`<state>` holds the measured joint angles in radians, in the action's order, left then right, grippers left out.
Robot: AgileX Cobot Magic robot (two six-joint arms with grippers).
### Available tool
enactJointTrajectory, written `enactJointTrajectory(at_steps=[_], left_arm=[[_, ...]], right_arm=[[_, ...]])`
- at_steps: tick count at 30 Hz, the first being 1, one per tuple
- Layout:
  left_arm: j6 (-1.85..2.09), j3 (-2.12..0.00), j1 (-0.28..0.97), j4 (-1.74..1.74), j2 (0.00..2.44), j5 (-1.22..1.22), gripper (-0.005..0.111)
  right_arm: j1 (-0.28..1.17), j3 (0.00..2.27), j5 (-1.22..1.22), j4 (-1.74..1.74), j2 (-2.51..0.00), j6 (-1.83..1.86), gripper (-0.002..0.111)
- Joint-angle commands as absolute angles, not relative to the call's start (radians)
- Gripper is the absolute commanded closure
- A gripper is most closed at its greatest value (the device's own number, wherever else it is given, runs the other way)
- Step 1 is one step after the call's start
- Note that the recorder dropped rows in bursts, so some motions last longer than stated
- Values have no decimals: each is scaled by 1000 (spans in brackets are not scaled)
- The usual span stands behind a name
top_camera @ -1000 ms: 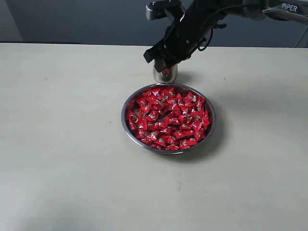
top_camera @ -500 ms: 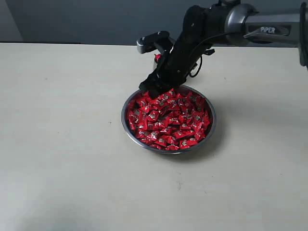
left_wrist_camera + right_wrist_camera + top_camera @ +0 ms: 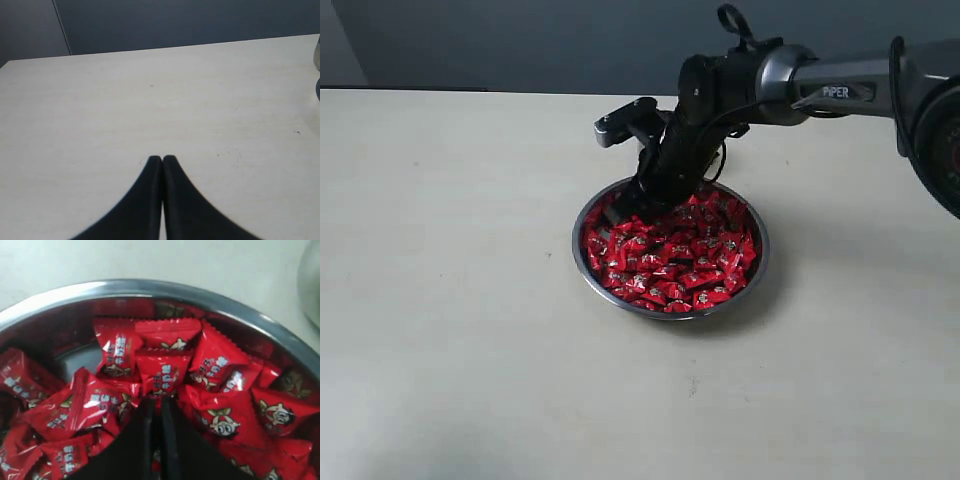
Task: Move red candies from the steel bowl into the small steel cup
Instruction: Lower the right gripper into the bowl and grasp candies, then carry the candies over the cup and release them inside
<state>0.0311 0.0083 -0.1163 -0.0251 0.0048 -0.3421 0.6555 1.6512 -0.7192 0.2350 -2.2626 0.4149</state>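
Observation:
Next, my right gripper lets go of the red candy inside the small steel cup (image 3: 663, 124) that sits just behind the steel bowl.
The steel bowl (image 3: 582, 262) holds a heap of red candies (image 3: 670, 255) in the middle of the table. My right gripper (image 3: 620, 212) reaches down into the bowl's far left part. In the right wrist view its fingertips (image 3: 160, 399) stand nearly together, pinched on the edge of one red candy (image 3: 164, 375) in the heap, just inside the bowl's rim (image 3: 150, 287). The small steel cup (image 3: 311, 285) shows as a shiny edge behind the bowl; in the exterior view the arm hides it. My left gripper (image 3: 162, 159) is shut and empty over bare table.
The pale table (image 3: 450, 300) spreads wide on all sides of the bowl. A dark wall runs along its far edge. The right arm (image 3: 820, 85) reaches in from the right, above the back of the table.
My right gripper has come from above the cup, forward and down into the bowl, and now sits in the candies. The left gripper shows only now.

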Motion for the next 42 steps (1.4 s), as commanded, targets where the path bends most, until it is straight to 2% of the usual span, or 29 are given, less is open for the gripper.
enactJointTrajectory(at_steps=[1,9,16,28,42], left_arm=[[29,0,-108,-27,0,-337,106],[29,0,-108,-27,0,-337,106],[29,0,-108,-27,0,-337,106],[29,0,-108,-27,0,-337,106],[29,0,-108,-27,0,-337,106]], right_arm=[[654,1650,-749,209,-2243,408,108],[651,1650,-728,199,-2128,403,108],[640,1650,-569,163,-2063,389,108],[536,1652,-235,211,-2137,313,108],[528,1653,-188,260,-2219,313,108]])
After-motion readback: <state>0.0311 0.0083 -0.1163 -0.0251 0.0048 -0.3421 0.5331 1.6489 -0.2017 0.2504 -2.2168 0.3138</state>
